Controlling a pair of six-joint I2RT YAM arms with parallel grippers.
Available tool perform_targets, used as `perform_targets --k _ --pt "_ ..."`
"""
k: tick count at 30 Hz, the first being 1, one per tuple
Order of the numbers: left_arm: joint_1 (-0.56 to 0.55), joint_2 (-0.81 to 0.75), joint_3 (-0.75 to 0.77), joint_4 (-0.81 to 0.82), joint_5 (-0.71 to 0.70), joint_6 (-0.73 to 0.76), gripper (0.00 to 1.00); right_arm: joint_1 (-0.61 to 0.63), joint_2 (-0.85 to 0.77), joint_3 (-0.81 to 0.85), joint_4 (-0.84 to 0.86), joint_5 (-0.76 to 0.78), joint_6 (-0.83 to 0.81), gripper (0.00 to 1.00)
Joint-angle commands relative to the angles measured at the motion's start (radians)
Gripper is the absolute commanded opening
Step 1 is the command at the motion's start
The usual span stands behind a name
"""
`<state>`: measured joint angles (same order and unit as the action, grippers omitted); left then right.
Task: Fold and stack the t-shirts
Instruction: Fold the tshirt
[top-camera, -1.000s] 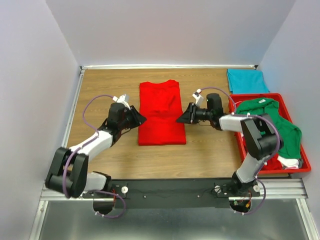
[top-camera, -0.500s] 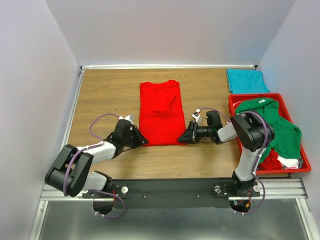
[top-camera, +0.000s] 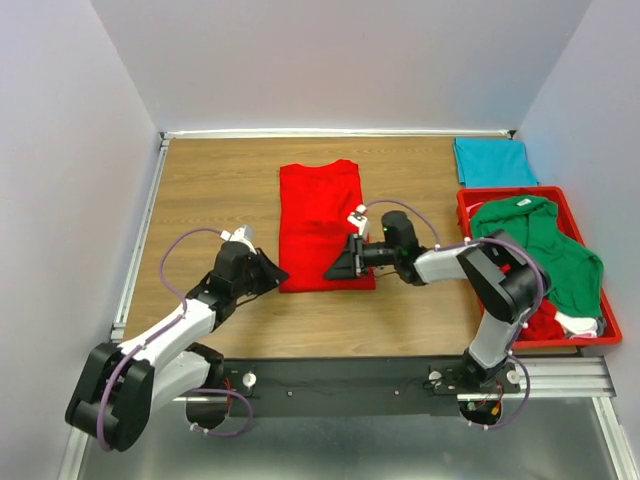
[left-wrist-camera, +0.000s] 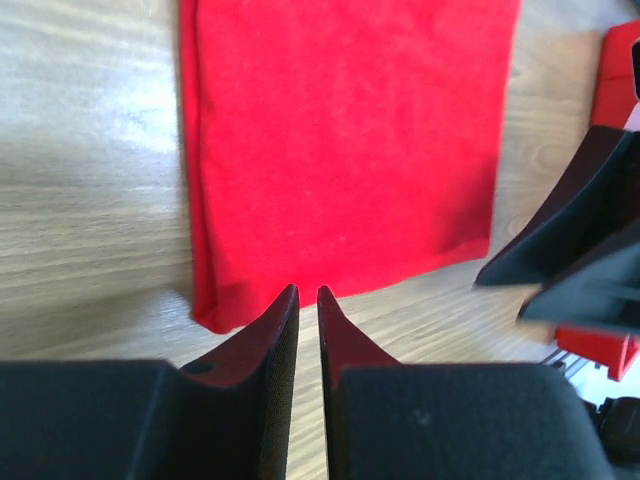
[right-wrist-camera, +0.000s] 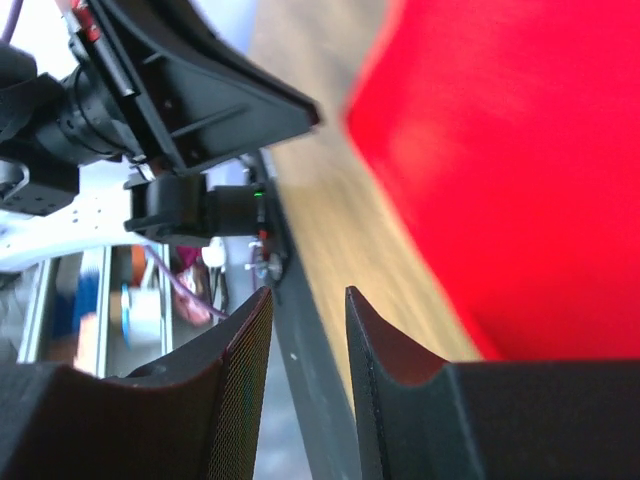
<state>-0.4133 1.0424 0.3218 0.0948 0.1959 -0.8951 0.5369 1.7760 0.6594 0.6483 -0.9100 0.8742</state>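
Note:
The fingers of my left gripper are shut and empty beside the red t-shirt's near edge, so they should open and pinch the closest corner (left-wrist-camera: 220, 314) before pulling the t-shirt closer.
A red t-shirt (top-camera: 320, 215), folded into a long strip, lies flat in the middle of the table; it also fills the left wrist view (left-wrist-camera: 340, 140) and the right side of the right wrist view (right-wrist-camera: 520, 150). My left gripper (top-camera: 283, 272) sits low just off the shirt's near left corner, its jaws (left-wrist-camera: 308, 292) a narrow slit apart with nothing between them. My right gripper (top-camera: 330, 272) hangs over the near hem towards the right corner, its jaws (right-wrist-camera: 308, 292) open and empty. A folded teal t-shirt (top-camera: 490, 160) lies at the back right. A green t-shirt (top-camera: 545, 245) is heaped in the tray.
A red plastic tray (top-camera: 468, 200) stands at the right edge, holding the green shirt and other cloth. Bare wooden table (top-camera: 210, 190) lies left of the red shirt. The two grippers face each other closely across the near hem. White walls close in the table.
Both grippers have come down from beside the shirt's middle to its near hem. The right gripper then slid left over the hem, and the left drew back slightly.

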Motion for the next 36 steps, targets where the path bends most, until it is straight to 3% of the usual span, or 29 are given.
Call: perform_targets --k 1,6,10,16,20,23,27,36 --pt "0.004 -0.076 0.029 -0.084 -0.078 0.004 0.21 0.089 0.075 0.075 0.071 0.057 0.063 0.43" --pt "0.004 -0.097 0.037 -0.093 -0.101 0.025 0.23 0.127 0.308 0.147 0.103 0.072 0.085 0.43" --pt "0.001 -0.087 0.048 -0.132 -0.087 0.044 0.25 0.126 0.367 0.126 0.105 0.111 0.085 0.43" --pt "-0.031 -0.045 0.08 -0.132 -0.055 0.058 0.26 0.123 0.197 0.102 0.079 0.108 0.08 0.44" --pt "-0.067 0.034 0.108 -0.122 -0.047 0.065 0.26 0.08 0.015 0.076 -0.074 0.123 -0.018 0.45" --pt "-0.081 0.103 0.112 -0.104 -0.036 0.07 0.23 0.011 -0.036 0.03 -0.13 0.106 -0.044 0.45" --pt "-0.088 0.178 0.1 -0.078 -0.032 0.081 0.2 -0.064 0.0 -0.064 -0.131 0.016 -0.083 0.47" --pt "-0.088 0.199 0.082 -0.118 -0.099 0.081 0.18 -0.175 0.106 -0.13 -0.13 -0.003 -0.124 0.46"
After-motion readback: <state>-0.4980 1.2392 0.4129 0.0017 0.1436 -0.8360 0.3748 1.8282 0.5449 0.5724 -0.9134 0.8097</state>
